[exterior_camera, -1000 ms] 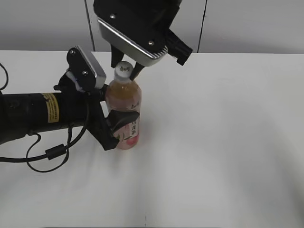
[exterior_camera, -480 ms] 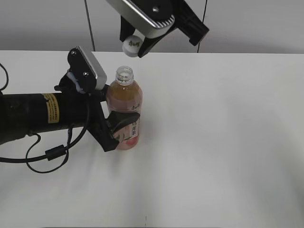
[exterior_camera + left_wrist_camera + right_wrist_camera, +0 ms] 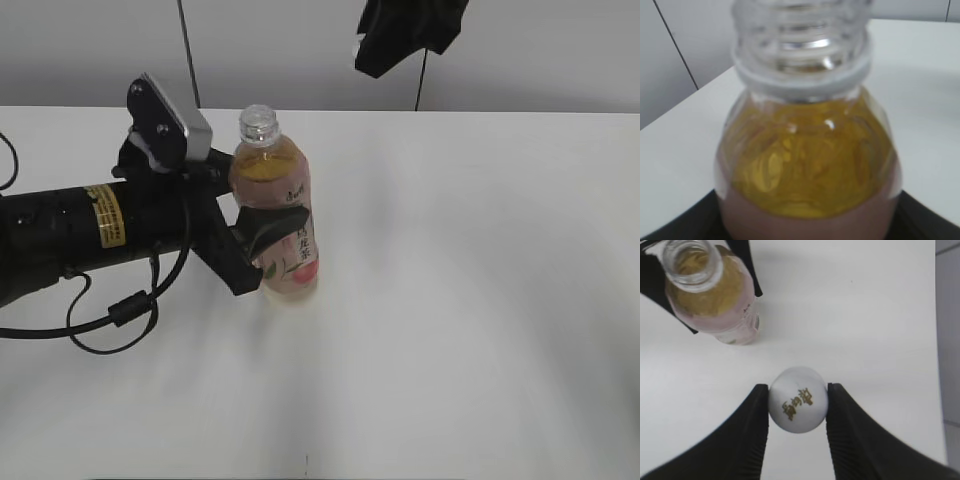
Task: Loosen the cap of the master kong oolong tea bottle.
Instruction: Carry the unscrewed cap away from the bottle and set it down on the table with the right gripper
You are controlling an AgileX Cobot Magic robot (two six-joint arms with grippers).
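The bare white table (image 3: pixel 427 298) is beside the oolong tea bottle. Next, my right gripper lets go of the white cap there, level with the bottle's base.
The oolong tea bottle (image 3: pixel 277 215) is held tilted just above the white table, its neck open and capless. My left gripper (image 3: pixel 258 238) is shut on the bottle's body at the pink label. The left wrist view shows the bare threaded neck and amber tea (image 3: pixel 805 165) up close. My right gripper (image 3: pixel 798 401) is shut on the white cap (image 3: pixel 798 400), holding it high above the table, to the right of the bottle (image 3: pixel 712 295). In the exterior view only a dark part of the right arm (image 3: pixel 405 30) shows at the top edge, with the cap's edge just showing beside the gripper's finger.
The white table (image 3: pixel 480 280) stretches to the right and front of the bottle. A grey panelled wall (image 3: pixel 540 50) stands behind it. A black cable (image 3: pixel 115 315) loops under the left arm.
My right gripper lifted the cap off the bottle and rose up and right, almost out of the exterior view. The left gripper shifted the bottle slightly right and up.
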